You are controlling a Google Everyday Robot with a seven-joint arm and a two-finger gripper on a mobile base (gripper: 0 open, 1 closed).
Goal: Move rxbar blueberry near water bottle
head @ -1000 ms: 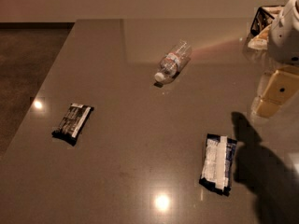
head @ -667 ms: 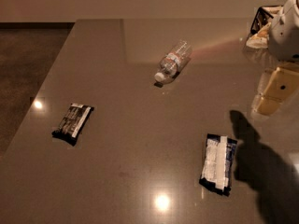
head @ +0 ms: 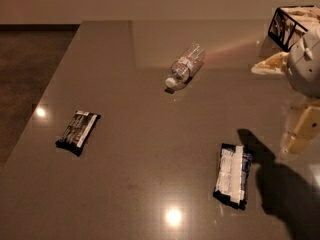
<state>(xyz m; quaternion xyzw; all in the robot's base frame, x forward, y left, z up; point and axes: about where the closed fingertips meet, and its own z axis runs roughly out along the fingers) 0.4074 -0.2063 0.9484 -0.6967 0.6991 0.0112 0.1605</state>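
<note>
Next, I move my gripper to the rxbar blueberry at the front and close it on the middle of its white panel (head: 232, 175).
The rxbar blueberry (head: 232, 175), a dark navy wrapper with a broad white panel, lies flat on the grey table (head: 140, 184) at the front right. The water bottle (head: 184, 68), clear with a white cap, lies on its side at the back middle, cap toward me. My gripper (head: 296, 131), cream-coloured below a grey rounded arm part (head: 305, 66), hangs at the right edge. It is above the table, to the right of the rxbar and apart from it. It holds nothing that I can see.
A smaller black bar (head: 77, 130) with white lettering lies at the left. A black wire-frame object (head: 292, 26) stands at the back right corner. The table's left edge borders dark floor (head: 25, 74). The arm's shadow (head: 280, 189) falls beside the rxbar.
The arm and gripper have moved lower in the view, closer to the rxbar's side. The rxbar, bottle and black bar have not moved.
</note>
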